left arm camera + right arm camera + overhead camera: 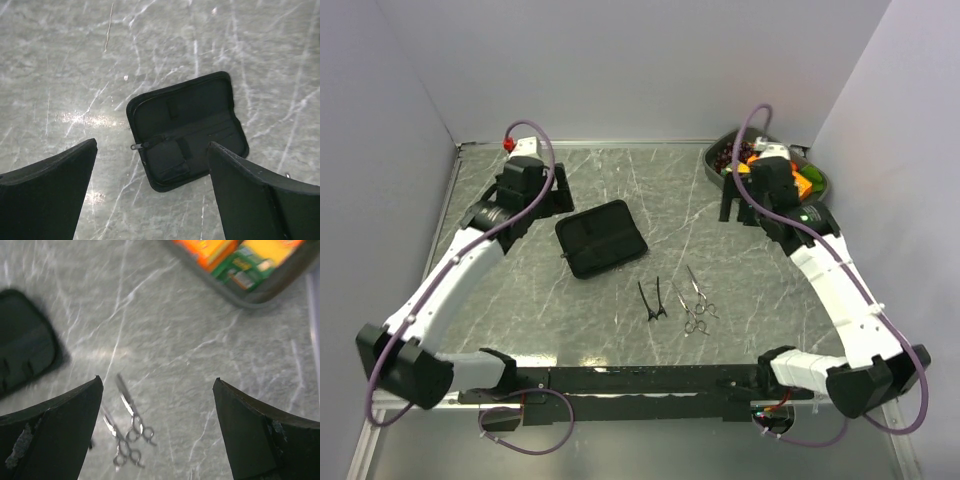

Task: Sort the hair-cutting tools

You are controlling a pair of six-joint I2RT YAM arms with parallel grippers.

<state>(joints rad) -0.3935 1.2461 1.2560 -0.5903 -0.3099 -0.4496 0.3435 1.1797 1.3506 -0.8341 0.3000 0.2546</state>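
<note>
My left gripper is to close on the black zip case's short edge (560, 240) (133, 128), between its zip pull and the corner toward the back of the table.
Two silver scissors (697, 290) (688, 312) lie side by side on the grey marble table, ring handles toward the arm bases; the right wrist view shows both, one (131, 410) ahead of the other (118, 440). Two black hair clips (653, 300) lie just left of them. A black zip case (602, 237) lies open and flat, also in the left wrist view (187, 130). My left gripper (558, 198) hangs open above the table left of the case. My right gripper (736, 207) is open and empty, high above the table beyond the scissors.
A dark bowl (817, 178) holding colourful packets stands at the back right corner, beside my right wrist; its rim shows in the right wrist view (240, 295). Walls close the table at the back and both sides.
</note>
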